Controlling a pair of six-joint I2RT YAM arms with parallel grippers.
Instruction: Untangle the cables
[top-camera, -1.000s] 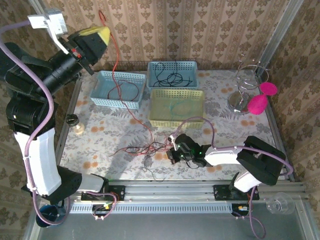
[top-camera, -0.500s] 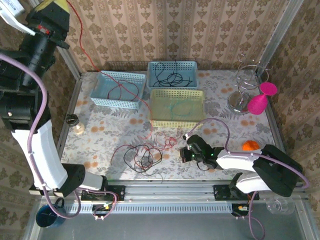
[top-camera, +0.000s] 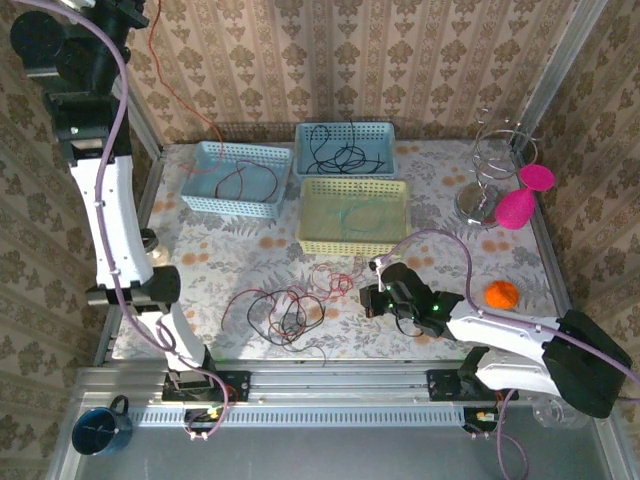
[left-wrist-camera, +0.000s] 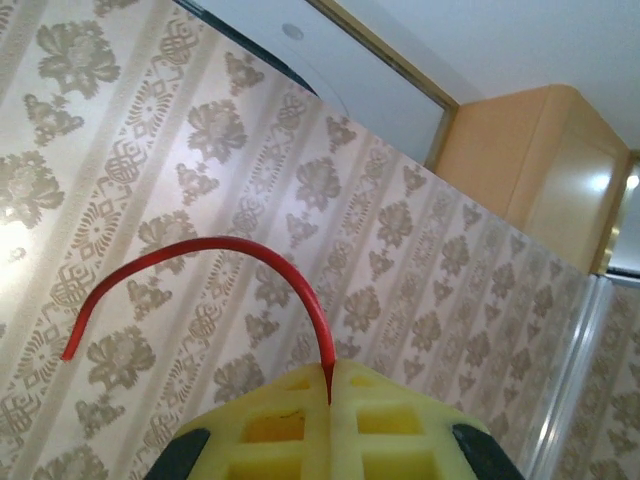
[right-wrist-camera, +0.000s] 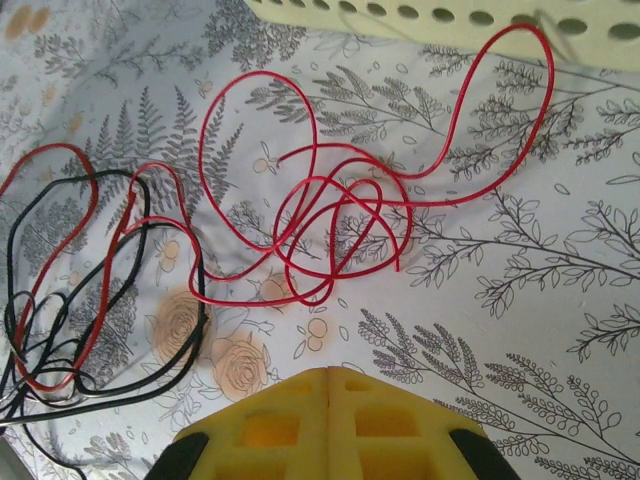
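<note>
Next, the left gripper releases the red cable, which now hangs down into the basket, on the bottom of the light blue basket (top-camera: 243, 181).
A tangle of red and black cables (top-camera: 285, 310) lies on the floral table near the front. In the right wrist view the red loops (right-wrist-camera: 340, 215) lie just ahead of my right gripper (right-wrist-camera: 329, 378), and the black cable (right-wrist-camera: 120, 290) coils to their left. That gripper (top-camera: 372, 300) is shut with nothing between its yellow pads, low over the cloth to the right of the tangle. My left gripper (left-wrist-camera: 330, 375) is raised high at the back left, shut on a red cable (left-wrist-camera: 210, 245). This red cable (top-camera: 175, 95) hangs down into the light blue basket (top-camera: 200, 195).
A blue basket (top-camera: 385, 135) holds a black cable, and a yellow basket (top-camera: 315, 235) holds a pale one. An orange ball (top-camera: 500, 293) lies by the right arm. A wire rack (top-camera: 490, 170) and a pink vase (top-camera: 520, 200) stand back right; a jar (top-camera: 150, 245) sits at the left edge.
The left arm has swung up and to the left, lifting the red cable; its strand from basket to tangle has gone. The right gripper has slid right, away from the tangle.
</note>
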